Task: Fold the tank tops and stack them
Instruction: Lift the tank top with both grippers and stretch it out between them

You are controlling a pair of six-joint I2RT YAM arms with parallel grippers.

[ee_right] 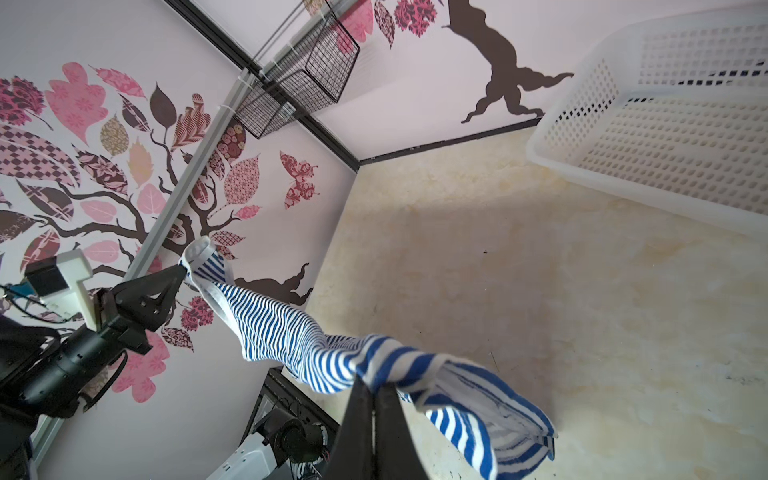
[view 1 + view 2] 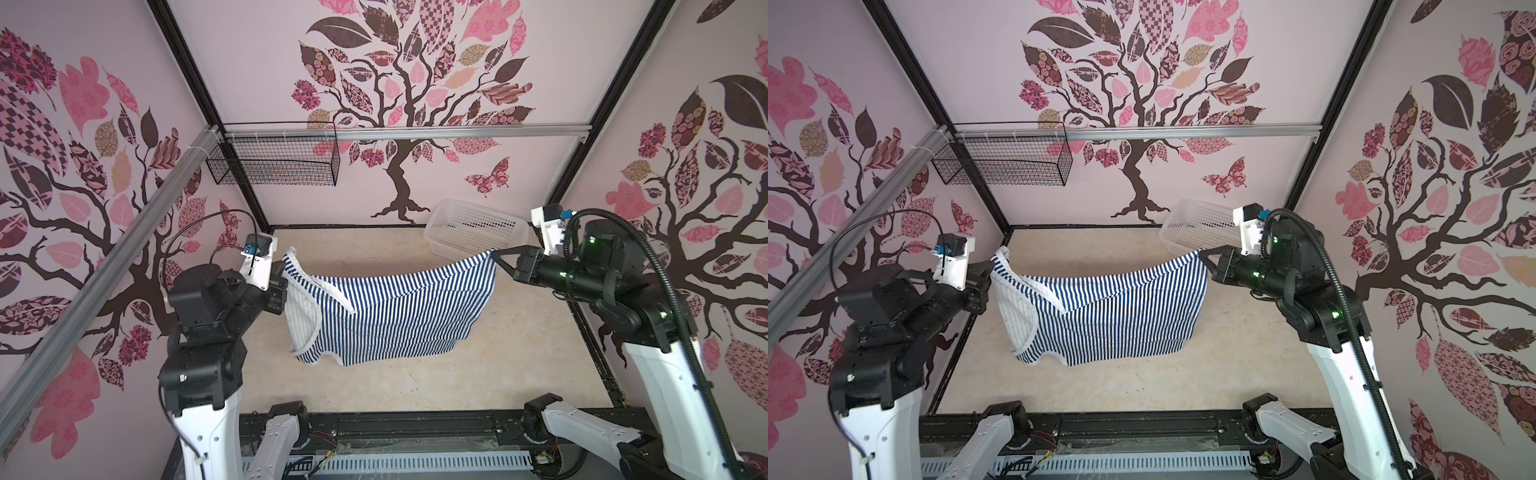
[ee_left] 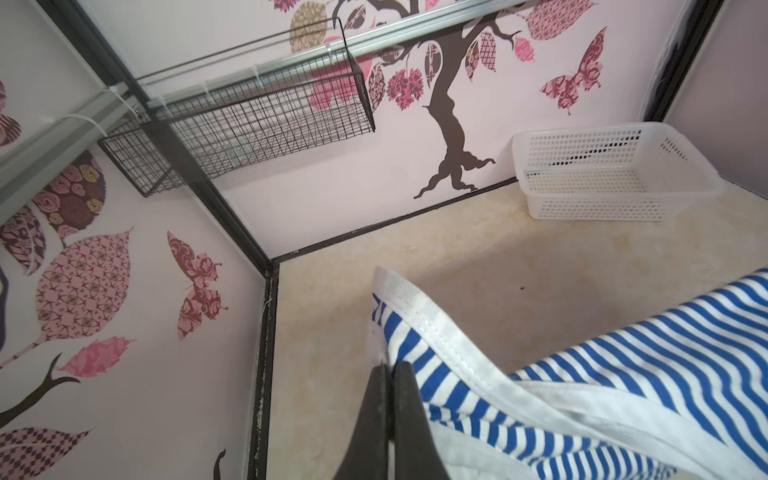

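I need to release the tank top's bunched hem corner with my right gripper on the beige table (image 2: pixel 453 328) before the white basket. That corner is now held above the table.
A navy-and-white striped tank top (image 2: pixel 395 307) (image 2: pixel 1113 316) hangs stretched between my two grippers above the beige table. My left gripper (image 2: pixel 281 272) (image 2: pixel 989 270) (image 3: pixel 390 368) is shut on its white-edged strap end (image 3: pixel 415 307). My right gripper (image 2: pixel 494 254) (image 2: pixel 1201 252) (image 1: pixel 374 384) is shut on a bunched corner of the hem (image 1: pixel 399 365). The cloth sags in the middle and its lower edge hangs near the table. In the right wrist view the left gripper (image 1: pixel 183 270) shows pinching the far end of the tank top (image 1: pixel 282 332).
A white perforated basket (image 2: pixel 478 226) (image 2: pixel 1200 226) (image 3: pixel 615 178) (image 1: pixel 665 124) stands at the back right of the table (image 2: pixel 415 382), just behind my right gripper. A black wire basket (image 2: pixel 274 160) (image 2: pixel 1005 160) hangs from the rail at the back left. Walls close three sides.
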